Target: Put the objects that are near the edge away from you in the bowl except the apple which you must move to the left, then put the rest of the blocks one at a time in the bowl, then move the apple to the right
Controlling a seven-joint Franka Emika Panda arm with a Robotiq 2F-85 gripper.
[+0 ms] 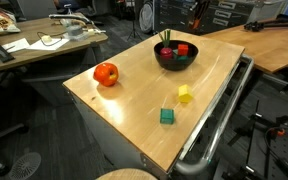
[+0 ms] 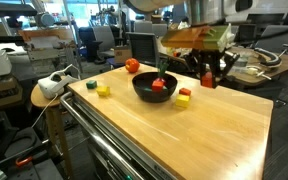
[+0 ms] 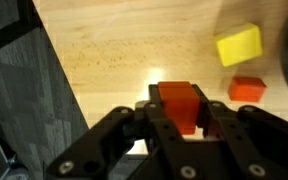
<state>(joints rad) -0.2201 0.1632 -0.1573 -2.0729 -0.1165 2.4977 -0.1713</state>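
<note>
The robot's gripper will release the red-orange cube beside the red pieces in the middle of the black bowl (image 1: 173, 57).
In the wrist view my gripper (image 3: 180, 106) is shut on a red-orange cube (image 3: 176, 96), its fingers pressed against the cube's two sides well above the wooden table. A yellow cube (image 3: 239, 45) and a red cube (image 3: 247, 88) lie close by on the wood. In an exterior view the gripper (image 2: 211, 74) hangs to the right of the black bowl (image 2: 155, 92), with the red cube (image 2: 208, 81) between its fingers. The bowl holds red pieces and a green stalk (image 1: 166, 38). The apple (image 1: 105, 73) sits left of the bowl (image 1: 176, 62). Part of the arm shows in that view.
A yellow cube (image 1: 185, 94) and a green cube (image 1: 167, 116) lie on the table in front of the bowl. A yellow cube next to a red one (image 2: 184, 97) sits beside the bowl. A metal rail (image 1: 219, 115) runs along the table edge. Desks and clutter surround the table.
</note>
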